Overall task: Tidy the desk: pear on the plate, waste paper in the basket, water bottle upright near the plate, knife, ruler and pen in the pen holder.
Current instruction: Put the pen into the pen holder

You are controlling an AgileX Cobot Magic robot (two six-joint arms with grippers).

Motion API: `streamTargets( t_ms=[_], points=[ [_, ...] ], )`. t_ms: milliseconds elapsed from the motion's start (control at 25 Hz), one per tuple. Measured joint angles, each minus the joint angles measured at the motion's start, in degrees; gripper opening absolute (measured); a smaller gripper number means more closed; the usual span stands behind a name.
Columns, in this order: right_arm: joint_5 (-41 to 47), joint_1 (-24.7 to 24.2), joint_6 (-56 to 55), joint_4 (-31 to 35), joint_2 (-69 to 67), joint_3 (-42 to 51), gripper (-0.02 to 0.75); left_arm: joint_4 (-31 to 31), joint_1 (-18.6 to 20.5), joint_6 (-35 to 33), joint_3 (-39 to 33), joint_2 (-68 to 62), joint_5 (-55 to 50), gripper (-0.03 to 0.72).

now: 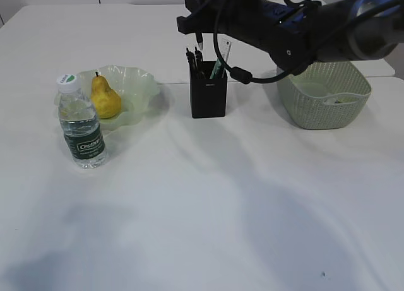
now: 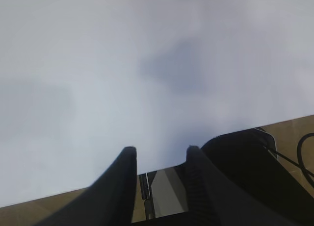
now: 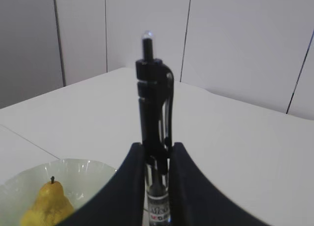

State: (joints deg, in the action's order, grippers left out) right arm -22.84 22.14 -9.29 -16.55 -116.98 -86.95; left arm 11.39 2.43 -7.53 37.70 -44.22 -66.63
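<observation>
Next, I release the black pen with my right gripper in the black pen holder point(image 1: 206, 64), between the dark sticks and greenish ruler.
My right gripper point(image 1: 199, 27) reaches in from the right and hangs just above the black pen holder point(image 1: 208, 98). It is shut on a black pen point(image 3: 155, 113), held upright between the jaws point(image 3: 157, 148). The pen's lower end point(image 1: 199, 42) hangs over the holder's opening. A greenish ruler point(image 1: 221, 59) and dark sticks point(image 1: 192, 59) stand in the holder. The yellow pear point(image 1: 105, 98) lies on the pale green plate point(image 1: 142, 83); both also show in the right wrist view, pear point(image 3: 46, 206) and plate point(image 3: 88, 171). The water bottle point(image 1: 81, 124) stands upright beside the plate. My left gripper point(image 2: 159, 153) is open and empty.
A pale green woven basket point(image 1: 325, 95) stands at the right, with something pale inside. The left wrist view shows the white table point(image 2: 147, 64) and its edge above a brown floor point(image 2: 294, 128). The left arm does not show in the exterior view.
</observation>
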Motion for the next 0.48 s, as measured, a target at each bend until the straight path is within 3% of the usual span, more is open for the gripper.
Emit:
streamTargets(
  t_ms=[480],
  points=[
    [-1.55,-1.19,-0.09,2.07,-7.58,-6.11,0.101,0.93,0.00,0.00,0.00,0.00,-0.08,0.239]
  ],
)
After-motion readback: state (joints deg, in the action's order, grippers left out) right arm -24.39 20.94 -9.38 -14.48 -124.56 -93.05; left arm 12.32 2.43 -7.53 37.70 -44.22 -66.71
